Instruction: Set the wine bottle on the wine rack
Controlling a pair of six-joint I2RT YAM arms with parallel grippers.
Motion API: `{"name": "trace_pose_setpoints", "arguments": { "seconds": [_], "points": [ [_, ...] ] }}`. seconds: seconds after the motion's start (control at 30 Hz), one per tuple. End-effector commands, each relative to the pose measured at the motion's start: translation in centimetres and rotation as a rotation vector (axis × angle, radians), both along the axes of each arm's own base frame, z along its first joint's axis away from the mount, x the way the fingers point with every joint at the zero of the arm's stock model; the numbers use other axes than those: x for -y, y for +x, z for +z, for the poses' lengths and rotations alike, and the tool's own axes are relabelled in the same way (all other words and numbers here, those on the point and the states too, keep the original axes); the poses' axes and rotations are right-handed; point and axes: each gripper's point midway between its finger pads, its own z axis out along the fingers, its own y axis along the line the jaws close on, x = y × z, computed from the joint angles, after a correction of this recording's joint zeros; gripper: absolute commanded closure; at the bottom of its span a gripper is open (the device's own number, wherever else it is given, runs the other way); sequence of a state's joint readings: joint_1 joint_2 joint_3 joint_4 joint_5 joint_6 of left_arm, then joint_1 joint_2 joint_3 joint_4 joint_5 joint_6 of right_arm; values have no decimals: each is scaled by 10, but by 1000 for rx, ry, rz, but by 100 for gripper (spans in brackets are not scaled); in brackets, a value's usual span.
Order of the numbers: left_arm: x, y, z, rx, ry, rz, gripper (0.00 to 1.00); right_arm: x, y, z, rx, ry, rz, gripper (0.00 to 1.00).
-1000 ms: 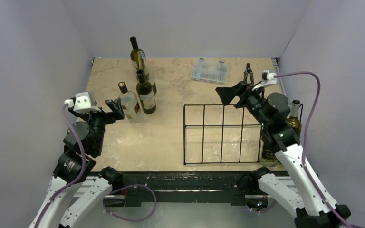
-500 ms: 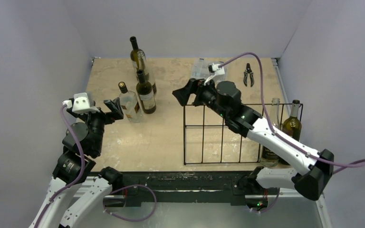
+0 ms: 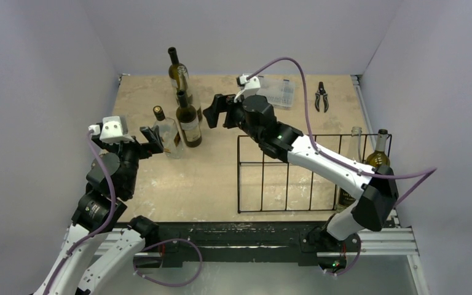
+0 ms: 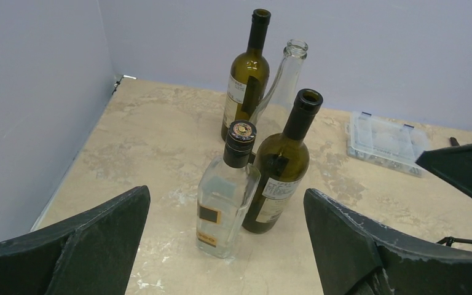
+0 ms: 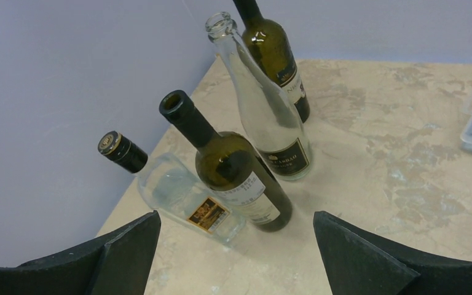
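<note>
The dark green wine bottle stands between the clear square bottle and the tall clear bottle, and my right gripper will close on the neck [image 3: 182, 99] [image 5: 193, 123] of that green bottle.
Several bottles stand in a group at the back left: a dark green wine bottle [image 3: 188, 121] with a white label, a clear square bottle [image 3: 167, 136] with a black cap, a tall clear bottle [image 3: 184, 78] and another dark bottle [image 3: 173, 66] behind. The black wire wine rack [image 3: 287, 174] stands at the front right with bottles in its right end. My left gripper [image 3: 152, 140] is open, just left of the clear square bottle [image 4: 224, 203]. My right gripper [image 3: 216, 112] is open and empty, just right of the dark green bottle [image 5: 239, 175], above the table.
A clear plastic compartment box [image 3: 273, 92] and pliers [image 3: 321, 96] lie at the back right. More bottles [image 3: 378, 158] stand at the rack's right end. The pale grey back wall runs close behind the left bottle group.
My right arm has swung from the right side, over the rack, leftward to the bottle group. My left arm has barely moved.
</note>
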State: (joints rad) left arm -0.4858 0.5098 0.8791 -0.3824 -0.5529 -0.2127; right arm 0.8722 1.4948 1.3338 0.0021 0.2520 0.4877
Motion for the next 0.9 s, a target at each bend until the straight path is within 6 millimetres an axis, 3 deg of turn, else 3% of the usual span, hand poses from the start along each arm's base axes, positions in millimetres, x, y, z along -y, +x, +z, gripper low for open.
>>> {"name": "trace_pose_setpoints", "arguments": {
  "seconds": [0.0, 0.2, 0.27, 0.43, 0.67, 0.77, 0.87],
  "points": [
    [0, 1, 17, 44, 2, -3, 4, -20, 14, 41, 130, 32, -26, 1],
    [-4, -2, 19, 57, -2, 11, 4, -63, 26, 39, 153, 17, 3, 1],
    [-5, -3, 19, 59, -3, 18, 4, -77, 32, 29, 144, 2, 8, 2],
    [-3, -2, 18, 57, -12, 5, 4, -99, 48, 18, 134, 11, -11, 22],
    [2, -4, 21, 62, -21, -26, 5, -114, 65, -2, 131, -17, -64, 31],
    [1, -4, 22, 65, -18, -22, 5, -118, 70, -9, 144, -56, -86, 42],
    [0, -4, 20, 62, -15, -15, 5, -120, 74, -13, 179, -108, -116, 43]
  ]
}}
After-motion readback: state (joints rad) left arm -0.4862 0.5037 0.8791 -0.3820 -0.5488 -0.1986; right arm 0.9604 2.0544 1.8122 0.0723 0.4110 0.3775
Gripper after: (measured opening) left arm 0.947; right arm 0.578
